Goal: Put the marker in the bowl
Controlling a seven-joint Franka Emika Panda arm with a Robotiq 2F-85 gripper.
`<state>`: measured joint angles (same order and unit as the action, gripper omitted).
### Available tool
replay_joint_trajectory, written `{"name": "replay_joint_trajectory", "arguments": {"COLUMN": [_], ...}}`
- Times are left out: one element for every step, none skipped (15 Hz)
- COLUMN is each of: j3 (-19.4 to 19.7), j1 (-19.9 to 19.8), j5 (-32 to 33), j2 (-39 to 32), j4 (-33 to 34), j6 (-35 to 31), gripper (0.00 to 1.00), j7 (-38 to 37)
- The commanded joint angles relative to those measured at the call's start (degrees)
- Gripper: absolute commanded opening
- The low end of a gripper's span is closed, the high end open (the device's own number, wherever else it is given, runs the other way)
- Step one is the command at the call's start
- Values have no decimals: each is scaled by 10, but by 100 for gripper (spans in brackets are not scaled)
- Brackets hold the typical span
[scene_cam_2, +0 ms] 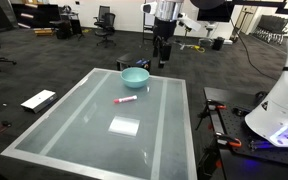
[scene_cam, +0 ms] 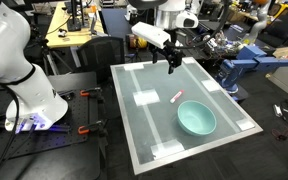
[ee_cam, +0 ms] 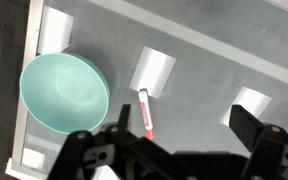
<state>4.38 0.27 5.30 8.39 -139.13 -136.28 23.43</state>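
Note:
The gripper I have should next move down to the marker's red end (scene_cam: 179, 95) (ee_cam: 148, 130), opposite its whitish end, and close there.
The pink-red and whitish marker (scene_cam: 176, 97) lies flat on the glass table, also seen in an exterior view (scene_cam_2: 125, 100) and in the wrist view (ee_cam: 146, 113). The teal bowl (scene_cam: 196, 119) stands upright and empty close beside it, also in an exterior view (scene_cam_2: 135, 76) and at the left of the wrist view (ee_cam: 64, 92). My gripper (scene_cam: 171, 66) hangs high above the table, open and empty, well above the marker; it also shows in an exterior view (scene_cam_2: 162, 56) and the wrist view (ee_cam: 179, 135).
The glass table (scene_cam: 144, 120) has a pale frame and bright light patches (scene_cam_2: 124, 126). A white robot base (scene_cam: 14, 60) stands beside it. A flat white object (scene_cam_2: 38, 100) lies on the floor. Desks, chairs and lab gear surround the table.

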Motion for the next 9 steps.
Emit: {"name": "replay_joint_trajectory", "arguments": {"j3": [2,5,5,4,2,-2,-6,-10,-14], "j1": [1,6,8,9,7,4,0,-4,-7], "j5": [-29,-55,-76,-97,-113,-124,-125,-128,-124], "j2": [-27,-43,-54,-68,-82,-97,-111,-124,-138], "j4": [11,15,16,20,23,30,34,42,51], "j6": [-27,-44,-62,-76,-91,-99,-110,-116,-119], "gripper": [100,100,100,100,100,100,100,100,100], "j7": [21,46,68,95,115,130,137,149,151]}}
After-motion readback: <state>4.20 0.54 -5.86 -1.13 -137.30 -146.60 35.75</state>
